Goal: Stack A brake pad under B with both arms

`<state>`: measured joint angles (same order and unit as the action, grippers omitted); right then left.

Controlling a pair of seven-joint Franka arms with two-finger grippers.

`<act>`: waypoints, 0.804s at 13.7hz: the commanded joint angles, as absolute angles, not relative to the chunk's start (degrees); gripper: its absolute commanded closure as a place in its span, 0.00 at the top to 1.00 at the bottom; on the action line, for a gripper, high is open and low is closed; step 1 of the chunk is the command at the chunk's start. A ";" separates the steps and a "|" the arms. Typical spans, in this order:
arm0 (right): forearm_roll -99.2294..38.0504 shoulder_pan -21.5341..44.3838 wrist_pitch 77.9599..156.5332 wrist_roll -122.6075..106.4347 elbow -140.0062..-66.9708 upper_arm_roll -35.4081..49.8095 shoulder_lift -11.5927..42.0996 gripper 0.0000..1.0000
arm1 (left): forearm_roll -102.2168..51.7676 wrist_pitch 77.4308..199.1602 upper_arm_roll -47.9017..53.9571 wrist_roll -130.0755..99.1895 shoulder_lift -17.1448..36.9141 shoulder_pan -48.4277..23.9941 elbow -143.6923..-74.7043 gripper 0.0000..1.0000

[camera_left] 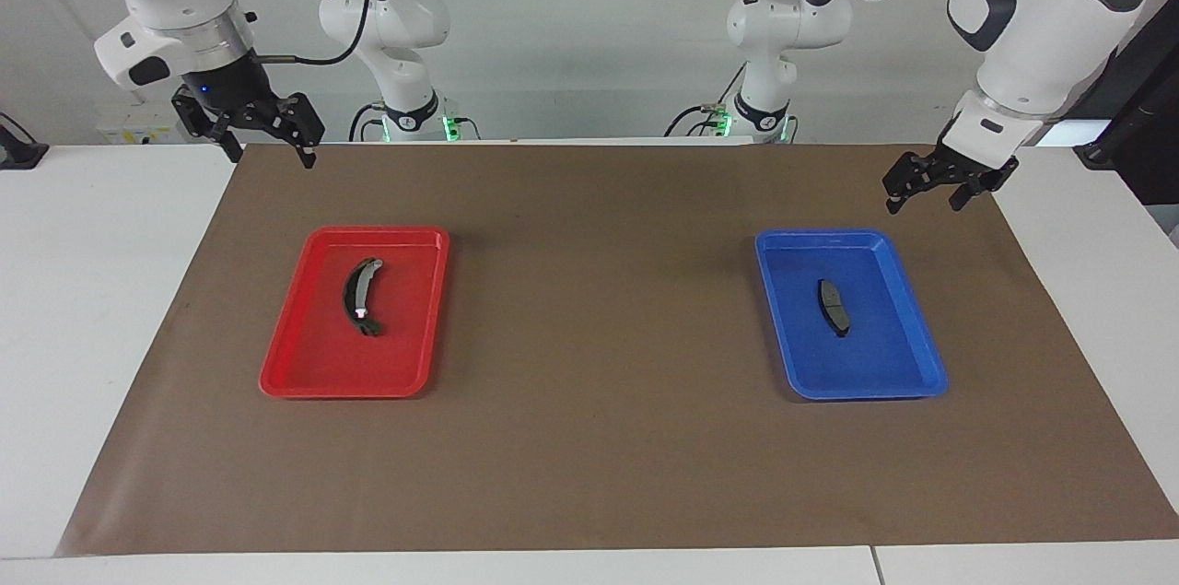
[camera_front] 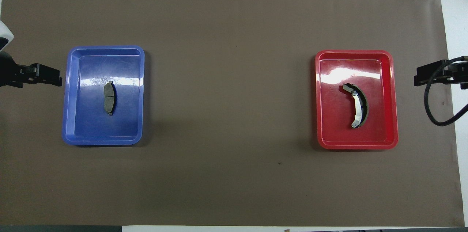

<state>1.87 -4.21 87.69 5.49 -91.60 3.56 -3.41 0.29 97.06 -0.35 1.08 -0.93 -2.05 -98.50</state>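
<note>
My left gripper goes into the blue tray next and closes on the middle of the A brake pad (camera_front: 109, 97), between the pad's narrow ends.
The short flat dark A brake pad (camera_left: 834, 306) lies in the blue tray (camera_left: 866, 393) at the left arm's end of the table; it also shows in the overhead view (camera_front: 109, 98), in the blue tray (camera_front: 102, 141). B, the longer crescent piece with a pale strip (camera_left: 361, 295), lies in the red tray (camera_left: 341, 390) at the right arm's end; the overhead view shows B (camera_front: 359, 105) and the red tray (camera_front: 356, 146) too. My left gripper (camera_left: 925, 205) (camera_front: 55, 78) hangs open and empty over the mat beside the blue tray. My right gripper (camera_left: 270, 157) (camera_front: 418, 76) hangs open and empty over the mat's edge beside the red tray.
A brown mat (camera_left: 589, 438) covers most of the white table (camera_left: 92, 309). The two trays stand well apart, with bare mat between them. A black cable (camera_front: 435, 111) loops down from the right arm.
</note>
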 commanded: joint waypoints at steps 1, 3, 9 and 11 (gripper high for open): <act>1.76 -4.92 87.28 5.01 -91.14 3.96 -3.43 1.00 | -0.88 93.37 -0.70 0.97 -2.02 -2.55 -95.39 0.99; 1.76 -4.92 87.36 4.83 -91.14 3.96 -3.43 1.00 | -0.88 91.06 -0.70 0.97 -1.93 -2.55 -93.43 0.99; 1.76 -4.92 87.36 4.83 -91.14 3.96 -3.43 1.00 | -0.88 92.02 -0.70 0.88 -2.72 -2.64 -95.70 0.99; 1.76 -4.92 87.36 4.83 -91.14 3.96 -3.43 1.00 | -0.88 99.26 -0.70 0.97 -6.74 -2.64 -104.62 0.99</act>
